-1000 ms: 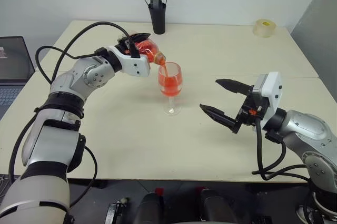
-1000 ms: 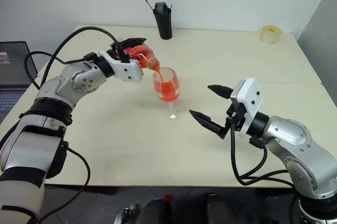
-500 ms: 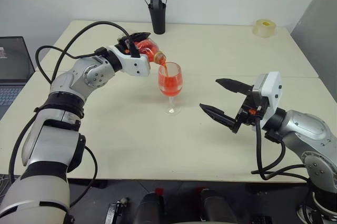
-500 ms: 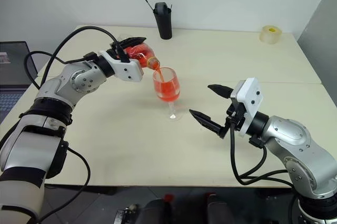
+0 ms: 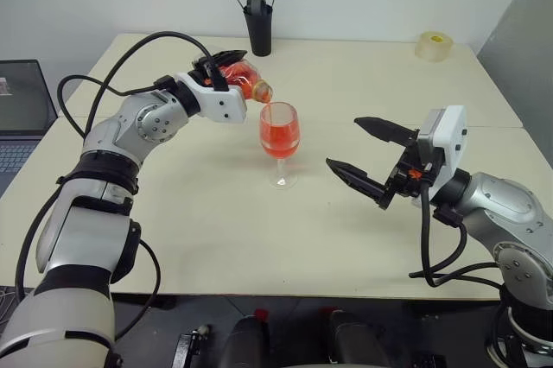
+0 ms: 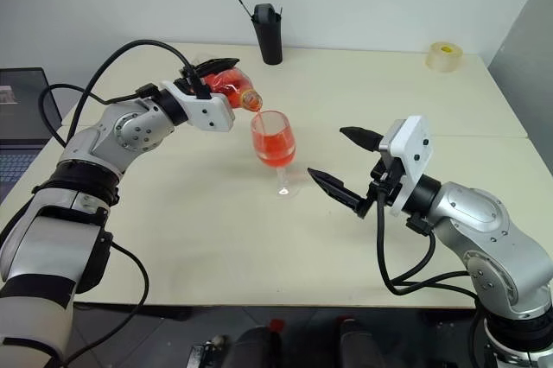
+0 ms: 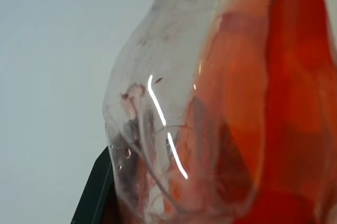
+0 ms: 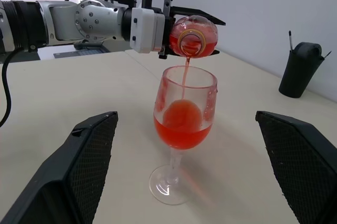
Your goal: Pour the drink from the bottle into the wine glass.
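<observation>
I should use my left gripper to set the bottle upright on the bare table (image 5: pixel 168 163) between the wine glass and the laptop.
My left gripper (image 5: pixel 235 72) is shut on the bottle (image 5: pixel 245 83), a small clear one tinted red. It is held tipped nearly level, with its open mouth just over the rim of the wine glass (image 5: pixel 279 131). A thin stream of the red drink (image 8: pixel 185 69) runs from the mouth into the bowl. The drink (image 5: pixel 278 140) fills roughly the lower half of the bowl. The glass stands upright on the table (image 5: pixel 216 230). In the left wrist view the bottle (image 7: pixel 174 108) sits right against the camera. My right gripper (image 5: pixel 344 142) stands wide open to the right of the glass, holding nothing, its fingers (image 8: pixel 84 166) on either side of the glass from afar.
A tall black cup (image 5: pixel 258 26) with sticks in it stands at the back of the table. A roll of tape (image 5: pixel 433 44) lies at the back right. A laptop (image 5: pixel 17 117) sits off the table's left side.
The stream from the bottle has thinned and the drink stands a little higher in the glass. The left arm has all but kept its place, while the right has moved a little up and toward the back.
</observation>
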